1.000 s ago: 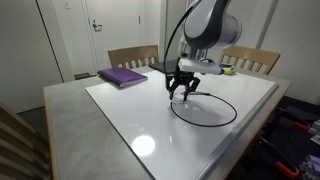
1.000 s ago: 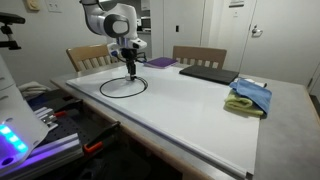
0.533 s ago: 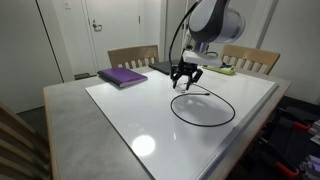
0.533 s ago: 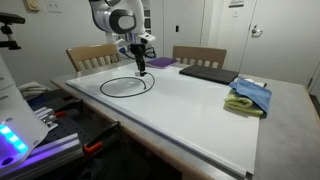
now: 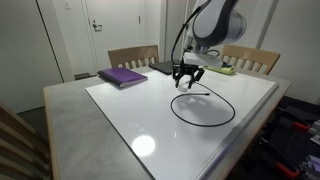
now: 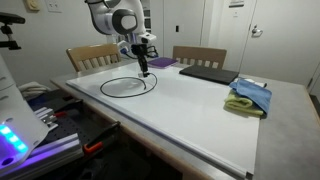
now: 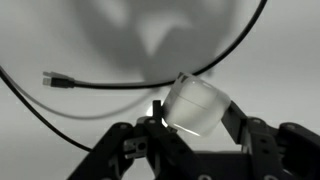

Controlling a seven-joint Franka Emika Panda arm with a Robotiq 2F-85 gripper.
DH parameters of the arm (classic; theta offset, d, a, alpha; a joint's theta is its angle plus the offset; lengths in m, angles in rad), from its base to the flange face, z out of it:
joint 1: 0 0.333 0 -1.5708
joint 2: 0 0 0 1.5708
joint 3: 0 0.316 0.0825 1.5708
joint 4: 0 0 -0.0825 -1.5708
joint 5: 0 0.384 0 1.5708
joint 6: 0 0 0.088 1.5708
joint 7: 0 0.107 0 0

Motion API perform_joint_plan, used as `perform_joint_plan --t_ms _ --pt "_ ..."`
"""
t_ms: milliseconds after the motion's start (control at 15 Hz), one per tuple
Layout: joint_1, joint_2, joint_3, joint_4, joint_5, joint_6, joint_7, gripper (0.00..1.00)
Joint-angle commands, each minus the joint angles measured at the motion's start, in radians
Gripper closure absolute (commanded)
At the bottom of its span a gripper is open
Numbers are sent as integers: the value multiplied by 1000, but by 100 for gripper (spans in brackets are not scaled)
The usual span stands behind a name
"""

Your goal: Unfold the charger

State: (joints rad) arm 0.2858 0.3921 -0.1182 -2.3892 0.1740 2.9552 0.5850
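Note:
Next, my gripper lets go of the white plug on the table just before the blue and green cloth (image 5: 228, 82).
The charger's thin black cable (image 5: 205, 108) lies in a wide loop on the white table top and also shows in an exterior view (image 6: 122, 86). My gripper (image 5: 187, 84) hangs just above the far end of the loop, also seen in an exterior view (image 6: 144, 71). In the wrist view the gripper (image 7: 193, 108) is shut on the white plug block (image 7: 195, 107), tilted between the fingers. The cable (image 7: 215, 62) curves past it and its small connector end (image 7: 55, 80) lies loose on the table.
A purple book (image 5: 123, 76) lies at the far edge. A flat dark laptop (image 6: 207, 73) and a blue and green cloth (image 6: 249, 97) lie on the table. Wooden chairs (image 5: 133, 57) stand behind it. A table edge (image 5: 100, 105) runs along the white board.
My gripper has moved toward the far side of the table with the plug block, pulling that end of the cable loop along and lifting slightly.

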Motion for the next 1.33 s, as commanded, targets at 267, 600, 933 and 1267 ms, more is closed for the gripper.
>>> perform_joint_plan --t_ms 267,600,933,1267 --pt "207 58 -330 31 -107 2 424 63" --pt "154 39 -287 13 -128 13 420 38" --pt "159 42 -296 17 -117 4 453 63" --pt "161 56 -361 20 -105 14 628 63"
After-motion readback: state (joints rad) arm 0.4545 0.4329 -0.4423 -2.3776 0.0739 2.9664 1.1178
